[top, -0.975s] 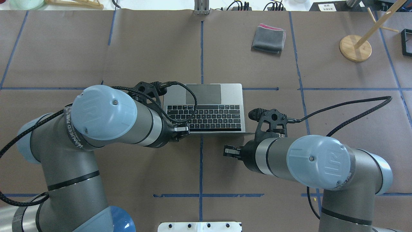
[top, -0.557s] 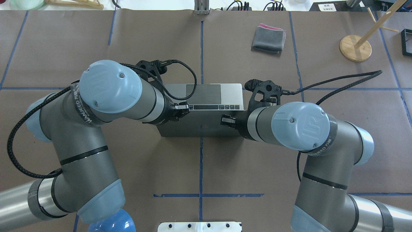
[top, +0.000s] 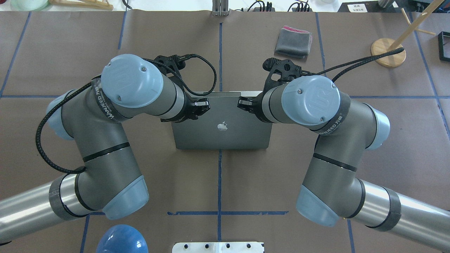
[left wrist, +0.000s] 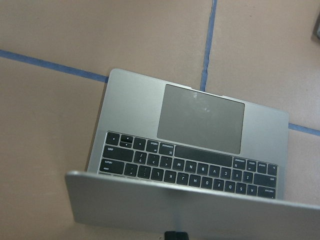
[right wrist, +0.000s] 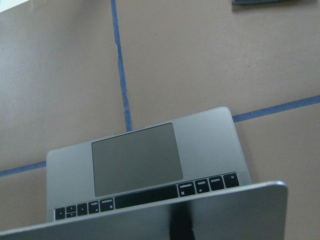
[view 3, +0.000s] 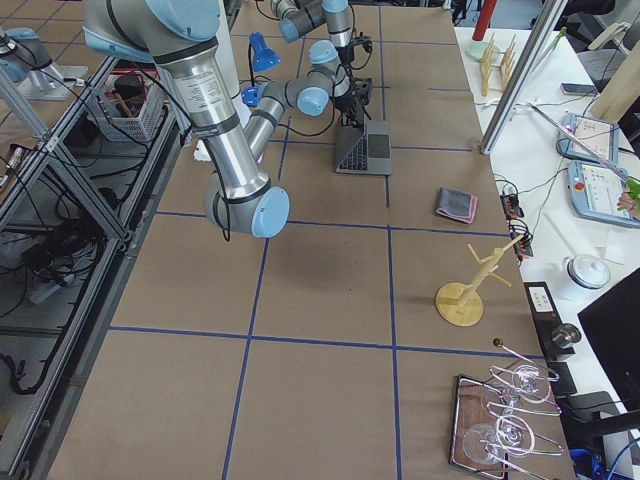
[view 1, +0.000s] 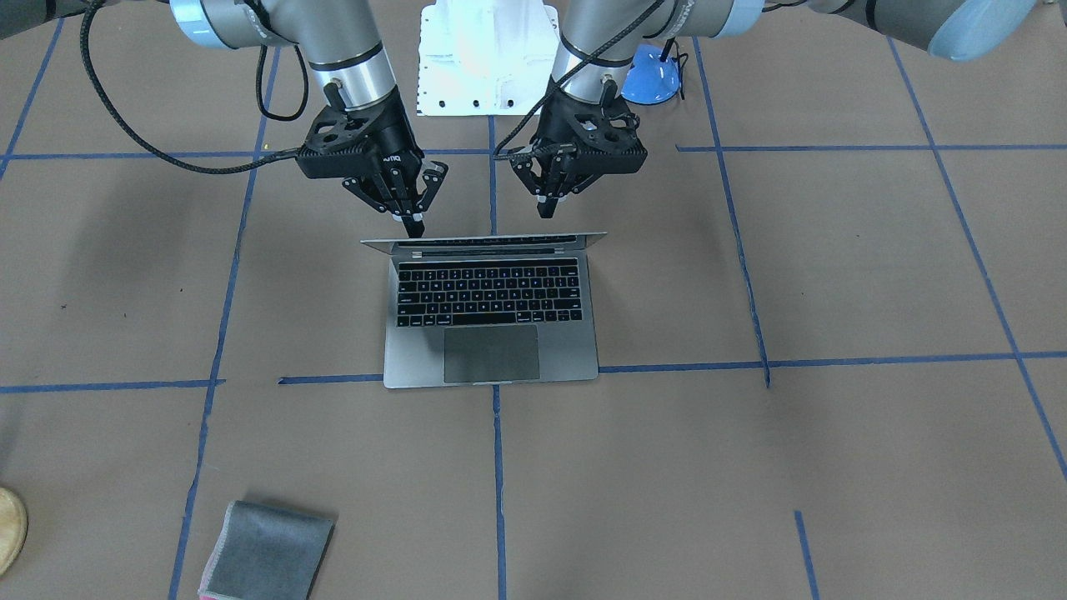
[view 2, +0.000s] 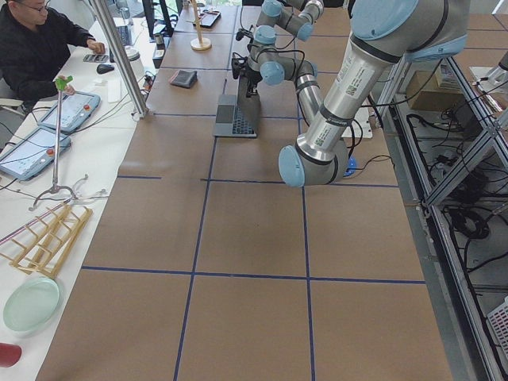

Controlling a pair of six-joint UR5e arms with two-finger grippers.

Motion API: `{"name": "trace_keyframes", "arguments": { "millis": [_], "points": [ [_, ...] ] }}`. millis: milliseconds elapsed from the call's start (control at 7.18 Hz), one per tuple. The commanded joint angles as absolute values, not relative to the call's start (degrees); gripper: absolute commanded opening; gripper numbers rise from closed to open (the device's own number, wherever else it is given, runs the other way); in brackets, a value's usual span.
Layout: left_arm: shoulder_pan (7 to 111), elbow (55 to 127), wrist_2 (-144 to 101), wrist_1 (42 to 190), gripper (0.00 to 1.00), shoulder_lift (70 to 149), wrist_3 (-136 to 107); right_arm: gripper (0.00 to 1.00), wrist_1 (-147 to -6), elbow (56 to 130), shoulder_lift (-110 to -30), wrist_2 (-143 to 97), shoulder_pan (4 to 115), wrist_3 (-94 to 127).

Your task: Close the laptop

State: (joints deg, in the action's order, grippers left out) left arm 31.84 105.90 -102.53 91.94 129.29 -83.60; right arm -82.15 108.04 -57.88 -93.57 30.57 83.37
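The lid of the grey laptop will lie flat over the keyboard and trackpad [view 1: 491, 318] [right wrist: 140, 198] when my right gripper lets go.
The grey laptop [top: 225, 135] lies mid-table, half folded. Its lid with the white apple logo leans forward over the keyboard, and only a strip of the base shows beyond it. In the front view its keys and trackpad [view 1: 492, 354] show under the lid's edge. My left gripper [top: 203, 105] and right gripper [top: 242, 102] are both shut, fingertips against the lid's back near its top edge, left and right of centre. In the front view the right gripper [view 1: 413, 223] touches the lid's edge and the left gripper [view 1: 546, 204] sits just behind it. Both wrist views show the trackpad [left wrist: 200, 115] [right wrist: 135, 157] past the lid's edge.
A folded grey cloth [top: 293, 42] lies at the far right of the laptop. A wooden stand [top: 388, 52] stands further right. A blue dome [top: 121, 240] and the white robot base [top: 218, 247] are at the near edge. A person sits at the side desk [view 2: 48, 48].
Both arms have swung forward from behind the upright screen. The lid has tipped from near upright down over the keyboard, its back and logo now facing up.
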Motion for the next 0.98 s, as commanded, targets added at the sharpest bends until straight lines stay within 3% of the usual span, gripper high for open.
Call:
{"name": "trace_keyframes", "arguments": {
  "millis": [0,557,836],
  "points": [
    [32.43,102.23,-102.57,94.11,0.00,129.99,-83.76,0.00,-76.67,102.07,-56.95,-93.78,31.55,83.41],
    [33.75,95.38,-102.66,97.91,0.00,131.30,-82.36,0.00,-75.32,96.87,-55.46,-94.66,32.43,82.53],
    [34.80,88.28,-102.66,103.41,0.00,133.50,-82.27,0.00,-75.32,96.59,-55.37,-95.18,32.87,81.91]
  ]
}}
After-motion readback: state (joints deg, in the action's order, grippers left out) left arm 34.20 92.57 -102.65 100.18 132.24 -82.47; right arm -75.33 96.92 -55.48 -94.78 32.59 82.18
